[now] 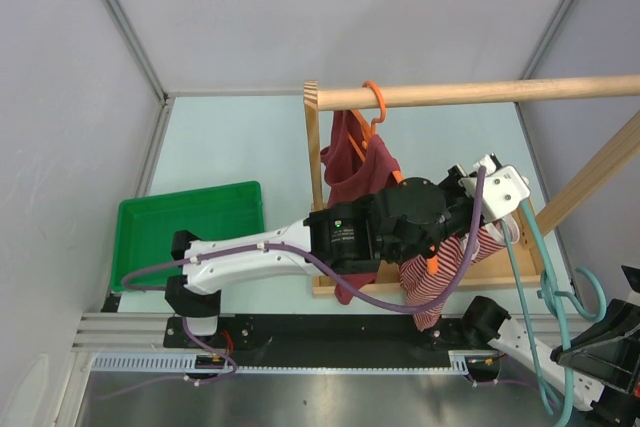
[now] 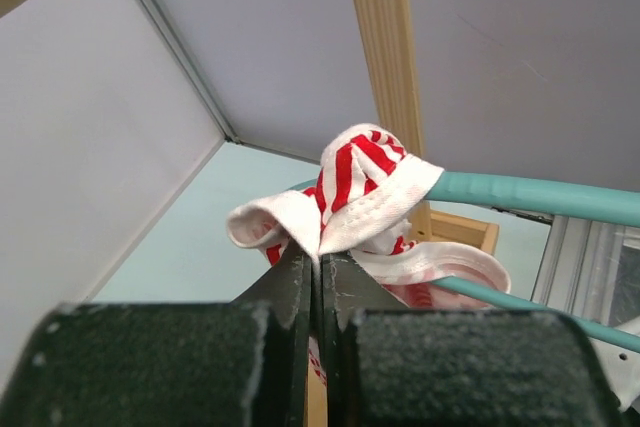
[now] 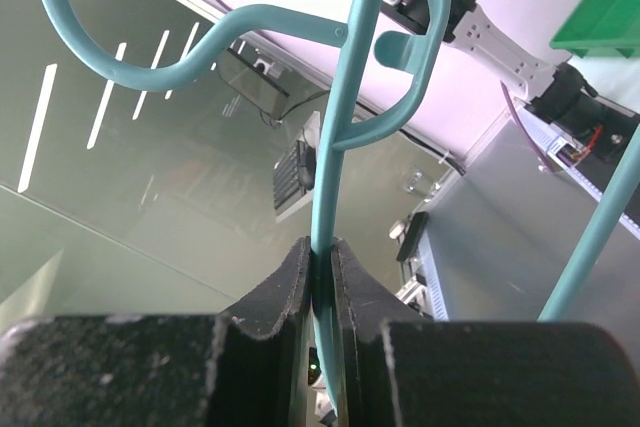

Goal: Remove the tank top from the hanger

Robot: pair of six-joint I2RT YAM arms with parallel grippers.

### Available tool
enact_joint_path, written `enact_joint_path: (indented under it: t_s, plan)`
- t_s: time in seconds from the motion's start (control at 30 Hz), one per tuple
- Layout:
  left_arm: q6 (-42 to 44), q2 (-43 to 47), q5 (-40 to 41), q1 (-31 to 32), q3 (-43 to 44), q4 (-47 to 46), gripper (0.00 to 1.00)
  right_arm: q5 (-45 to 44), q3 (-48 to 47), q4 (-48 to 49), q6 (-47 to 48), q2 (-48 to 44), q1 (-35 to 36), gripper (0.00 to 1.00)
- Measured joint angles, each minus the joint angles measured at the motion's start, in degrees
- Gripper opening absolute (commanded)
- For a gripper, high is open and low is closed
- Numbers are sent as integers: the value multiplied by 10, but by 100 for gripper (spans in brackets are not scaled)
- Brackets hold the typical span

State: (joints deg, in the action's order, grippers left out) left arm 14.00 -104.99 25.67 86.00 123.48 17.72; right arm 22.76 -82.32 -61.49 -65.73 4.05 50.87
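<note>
The tank top's strap is bunched loosely around the teal hanger's arm, so next my left gripper opens and pinches it close beneath that arm [image 2: 345, 225] before it pulls the strap off.
The red-and-white striped tank top [image 1: 440, 272] hangs bunched in front of the wooden rack, still partly on the teal hanger [image 1: 530, 267]. My left gripper [image 1: 492, 217] reaches across to it and is shut on its white-edged strap [image 2: 340, 212]; in the left wrist view the teal hanger arm [image 2: 530, 194] runs through the fabric to the right. My right gripper [image 1: 580, 355] is at the near right and is shut on the teal hanger's arm, beside the hook.
A wooden rack with a round rod [image 1: 480, 94] and base [image 1: 500, 275] stands mid-table. An orange hanger [image 1: 375, 99] with a dark red garment [image 1: 355, 167] hangs on the rod. A green bin [image 1: 190, 232] sits at the left. Grey walls enclose the table.
</note>
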Motion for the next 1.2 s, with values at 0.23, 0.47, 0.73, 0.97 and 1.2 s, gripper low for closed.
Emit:
enact_joint_path:
  t_s: [0.23,0.47,0.73,0.97,1.2]
  plan:
    - [-5,-2,13,-10,7,0,0,28,14,13,18,-2,-13,0]
    - [-11,2,-19,-14,-4,-5,0,37,18,27,32,-2,-18,0]
    - [-30,10,-35,-35,-23,-4,0,-71,69,59,28,-9,19,0]
    - [-40,10,-34,-52,-23,5,0,-97,132,78,131,-4,12,0]
    - [-41,11,-42,-68,-23,21,13,-85,190,109,203,-9,1,0]
